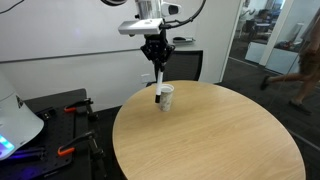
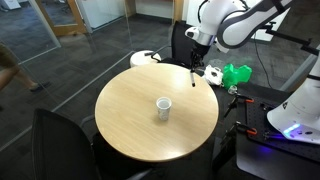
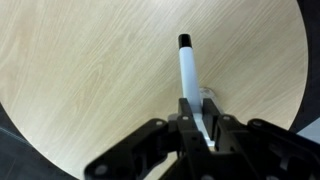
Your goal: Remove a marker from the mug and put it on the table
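Observation:
Next, I release the marker flat on the bare tabletop (image 1: 170,132) before the mug.
My gripper (image 1: 155,55) is shut on the marker (image 1: 158,80), a slim white stick that hangs down with its black cap end lowest. In an exterior view the gripper (image 2: 193,55) holds the marker (image 2: 193,75) over the table (image 2: 130,130) near its far edge, apart from the mug (image 2: 163,107). The small whitish mug (image 1: 166,97) stands upright on the round tan table (image 1: 220,140). In the wrist view the marker (image 3: 188,70) sticks out from between the fingers (image 3: 198,115) over the wood top (image 3: 90,70). The mug is partly in the wrist view, behind the marker.
Black chairs stand round the table (image 2: 55,140) (image 1: 185,65). Tools lie on a black bench beside the table, and a green object lies past the bench. A white device with a blue light (image 1: 15,125) stands on the same bench as the tools. A person (image 2: 12,68) is near the glass wall.

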{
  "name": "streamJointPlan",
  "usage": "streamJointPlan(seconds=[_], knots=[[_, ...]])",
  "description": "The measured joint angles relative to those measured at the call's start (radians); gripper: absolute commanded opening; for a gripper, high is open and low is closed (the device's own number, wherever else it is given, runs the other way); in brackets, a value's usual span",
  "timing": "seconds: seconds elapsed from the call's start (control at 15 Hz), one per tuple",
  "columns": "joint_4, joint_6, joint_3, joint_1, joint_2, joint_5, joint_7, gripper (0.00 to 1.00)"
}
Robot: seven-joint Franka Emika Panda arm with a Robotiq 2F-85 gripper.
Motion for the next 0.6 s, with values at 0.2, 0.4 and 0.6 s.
streamJointPlan(seconds=[0.2,0.4,0.6], knots=[[0.029,0.000,-0.024,-0.007,0.059,-0.058,0.128,0.05],[0.090,-0.003,-0.042,-0.012,0.143,-0.095,0.230,0.05],[0.171,-0.034,-0.046,-0.013,0.229,-0.099,0.278,0.05]])
